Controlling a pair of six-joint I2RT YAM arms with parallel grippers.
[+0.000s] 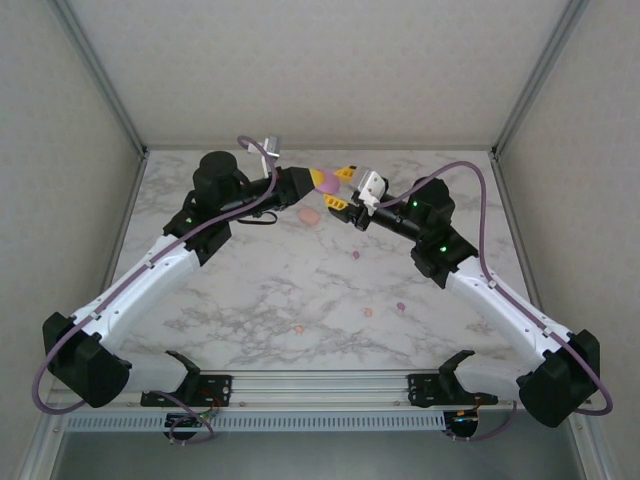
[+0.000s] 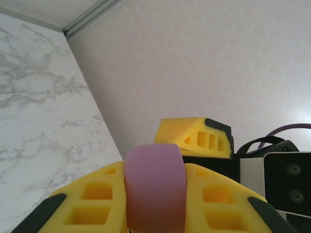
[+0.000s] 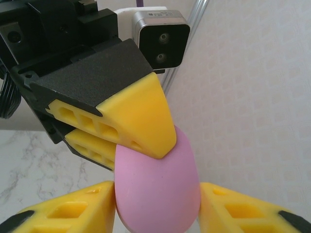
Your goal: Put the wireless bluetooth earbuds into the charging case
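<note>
Next, I turn my left gripper, pinching the case's flat sides, onto the case's other sides (image 3: 187, 154) before opening the lid.
A purple oval charging case (image 1: 323, 179) hangs above the far middle of the table, held between both grippers. My left gripper (image 1: 318, 180) is shut on its flat faces; the case (image 2: 155, 187) sits between the yellow fingers (image 2: 97, 199). My right gripper (image 1: 342, 188) closes on its two edges, with the case (image 3: 158, 189) wedged between the lower fingers (image 3: 73, 213). Tiny earbuds lie loose on the marble: two purple (image 1: 355, 254) (image 1: 400, 306) and two orange-pink (image 1: 368, 312) (image 1: 299, 329). The teal buds are out of view.
An orange-pink oval case (image 1: 309, 216) lies on the table (image 1: 250, 290) just below the grippers. Metal frame posts and pale walls close in the back and sides. The left wrist camera (image 3: 163, 41) looks at me from close by.
</note>
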